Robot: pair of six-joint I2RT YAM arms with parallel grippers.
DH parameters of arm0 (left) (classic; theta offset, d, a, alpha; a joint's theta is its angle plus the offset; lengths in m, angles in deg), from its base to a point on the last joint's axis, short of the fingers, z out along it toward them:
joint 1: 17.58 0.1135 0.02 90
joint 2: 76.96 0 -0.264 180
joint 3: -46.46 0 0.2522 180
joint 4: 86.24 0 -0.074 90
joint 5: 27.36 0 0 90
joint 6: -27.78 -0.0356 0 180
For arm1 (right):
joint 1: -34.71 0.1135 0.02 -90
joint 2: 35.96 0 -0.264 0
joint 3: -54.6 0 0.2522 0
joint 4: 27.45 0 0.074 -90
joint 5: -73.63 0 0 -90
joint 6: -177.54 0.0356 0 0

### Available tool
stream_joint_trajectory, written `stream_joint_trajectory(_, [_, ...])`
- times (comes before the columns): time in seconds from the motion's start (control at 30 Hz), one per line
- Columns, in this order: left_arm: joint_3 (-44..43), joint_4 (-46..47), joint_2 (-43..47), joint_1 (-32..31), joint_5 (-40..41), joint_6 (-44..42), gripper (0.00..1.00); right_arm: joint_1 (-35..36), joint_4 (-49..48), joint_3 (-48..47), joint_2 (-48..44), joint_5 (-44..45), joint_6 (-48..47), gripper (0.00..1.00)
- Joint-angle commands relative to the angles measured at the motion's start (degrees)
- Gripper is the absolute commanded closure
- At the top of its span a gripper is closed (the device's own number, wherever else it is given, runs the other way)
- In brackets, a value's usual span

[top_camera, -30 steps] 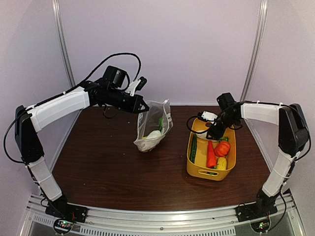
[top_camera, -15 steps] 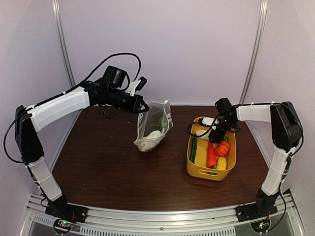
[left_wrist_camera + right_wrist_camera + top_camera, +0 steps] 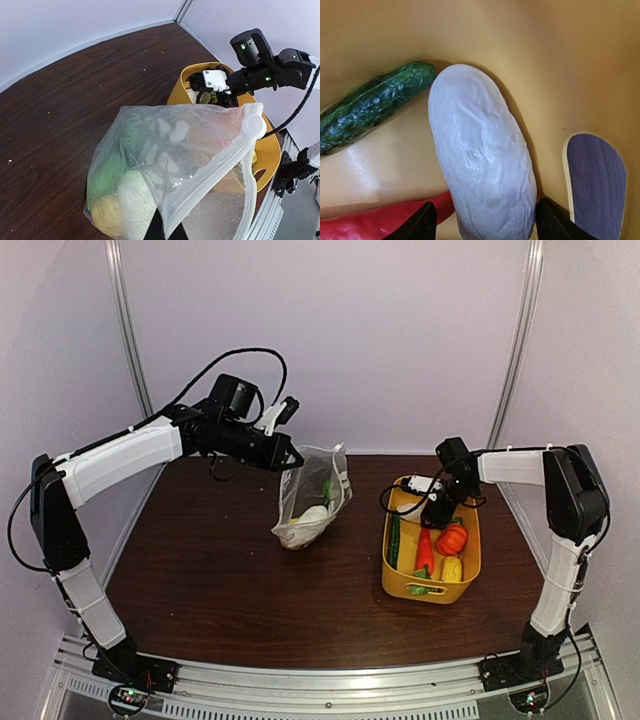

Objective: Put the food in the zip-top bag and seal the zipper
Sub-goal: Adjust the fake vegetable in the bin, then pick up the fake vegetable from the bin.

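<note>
The red piece's end pokes between my right gripper's finger and the white vegetable; I should open wider, then close around the white vegetable alone [image 3: 490, 185].
The zip-top bag [image 3: 312, 495] hangs over the table's middle, and my left gripper [image 3: 288, 455] is shut on its upper edge. White, green and yellow food [image 3: 125, 190] shows through the bag [image 3: 170, 150]. The zipper [image 3: 220, 170] runs along the open mouth to a white slider tab [image 3: 252, 125]. My right gripper [image 3: 437, 502] is down in the far end of the yellow basket [image 3: 470, 558]. It stands open astride a white vegetable [image 3: 480, 160]. The right finger touches the vegetable and the left finger [image 3: 422, 225] stands a little off it.
In the basket also lie a green cucumber [image 3: 370, 110], a red piece [image 3: 365, 225], an orange round piece [image 3: 452, 538] and a yellow piece [image 3: 451, 568]. An oval cut-out [image 3: 595, 175] opens in the basket wall beside my right fingers. Dark wood table [image 3: 220, 570] spreads around.
My right gripper has dropped into the basket's far end and now straddles the white vegetable. The basket's food has shifted slightly. The left arm and the bag have not moved.
</note>
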Motion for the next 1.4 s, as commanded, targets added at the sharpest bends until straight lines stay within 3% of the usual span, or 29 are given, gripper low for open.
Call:
stream_joint_trajectory(0.0, [0.5, 2.9, -1.0, 0.5, -0.6, 0.3, 1.0, -0.8, 9.2, -2.4, 1.4, -6.1, -1.9, 0.32])
stream_joint_trajectory(0.17, [0.3, 2.9, -0.8, 0.5, -1.4, 0.5, 1.0, -0.7, 15.6, -4.0, -1.4, -10.8, -1.3, 0.34])
stream_joint_trajectory(0.37, [0.4, 3.0, -0.9, 0.5, -1.5, 0.6, 1.0, -0.8, 9.6, -4.8, -3.2, -6.4, 5.4, 0.23])
stream_joint_trajectory(0.4, [0.4, 3.0, -1.0, 0.5, -1.5, 0.6, 1.0, -0.8, 8.4, -5.1, -2.8, -6.1, 6.1, 0.07])
stream_joint_trajectory(0.43, [0.4, 2.9, -1.0, 0.5, -1.5, 0.6, 1.0, -0.8, 7.5, -5.5, -2.2, -5.8, 6.7, 0.01])
stream_joint_trajectory(0.77, [0.5, 3.0, -1.0, 0.5, -1.2, 0.6, 1.0, -0.6, -0.1, -3.8, 3.1, 0.7, 9.4, 0.0])
stream_joint_trajectory(1.07, [0.5, 3.0, -1.3, 0.5, -1.9, 0.8, 1.0, -0.6, 1.3, -0.4, 2.4, -2.2, 7.7, 0.0])
stream_joint_trajectory(1.37, [0.6, 3.1, -1.7, 0.5, -2.3, 1.0, 1.0, -0.7, 2.8, -4.5, 3.9, -6.3, 8.3, 0.37])
